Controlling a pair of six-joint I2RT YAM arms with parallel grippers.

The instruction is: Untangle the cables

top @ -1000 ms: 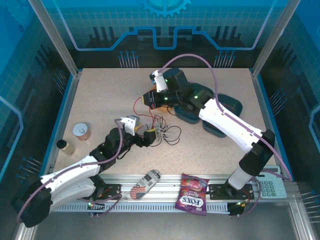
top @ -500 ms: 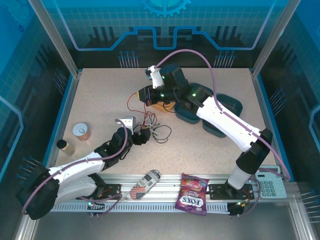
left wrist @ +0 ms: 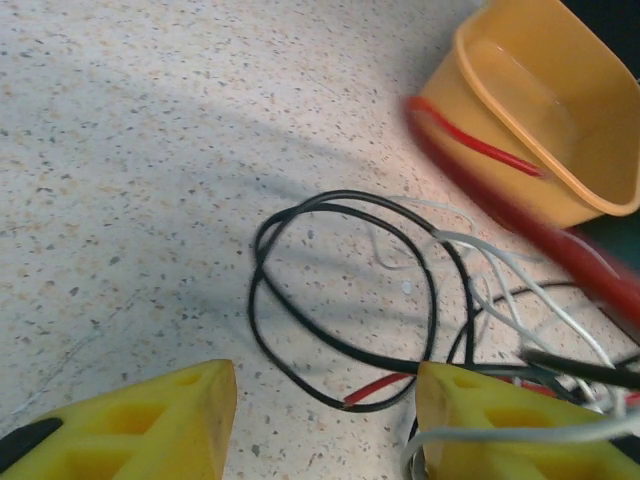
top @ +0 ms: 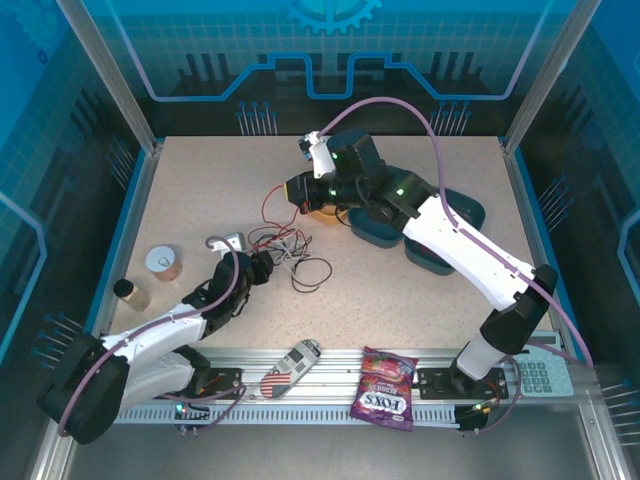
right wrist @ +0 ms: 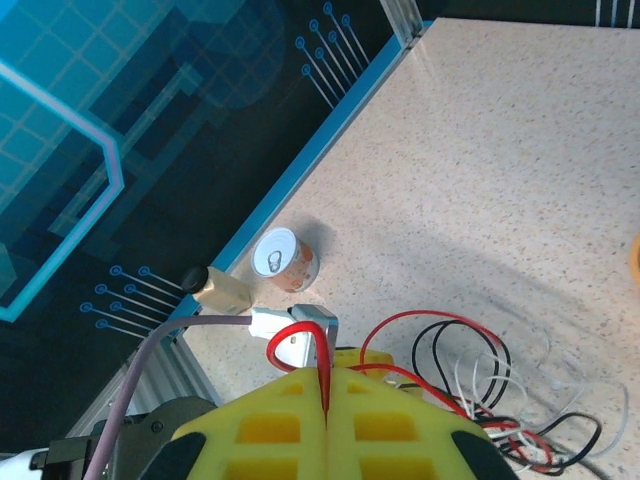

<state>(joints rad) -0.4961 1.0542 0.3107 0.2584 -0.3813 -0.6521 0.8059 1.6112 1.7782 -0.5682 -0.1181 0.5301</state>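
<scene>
My left gripper needs to pinch the pieces of black cable (left wrist: 312, 388) and hold them back while my right gripper pulls the red cable clear, since it runs through the loose black loop.
The cables (top: 290, 252) lie in one tangle of red, black and white loops on the speckled table. My right gripper (top: 300, 190) hangs above and behind the tangle, shut on the red cable (right wrist: 300, 330), which arches out from between its yellow fingers (right wrist: 270, 420). My left gripper (top: 262, 266) sits low at the tangle's left edge, jaws apart. In the left wrist view a black loop (left wrist: 340, 290) and a red cable end (left wrist: 375, 388) lie on the table between the fingers (left wrist: 150, 430), and a white strand (left wrist: 500, 440) crosses the right finger. Nothing is pinched there.
A yellow bin (left wrist: 540, 110) stands just behind the tangle, beside dark teal bowls (top: 445, 240). A tin can (top: 163, 263) and a small bottle (top: 130, 293) stand at the left edge. A candy bag (top: 385, 388), a striped gadget (top: 292, 366) and a calculator (top: 538, 372) lie along the front rail.
My left gripper has slid left along the table and its jaws have narrowed. The tangle has shifted left with it. The right gripper has kept its hold on the red cable.
</scene>
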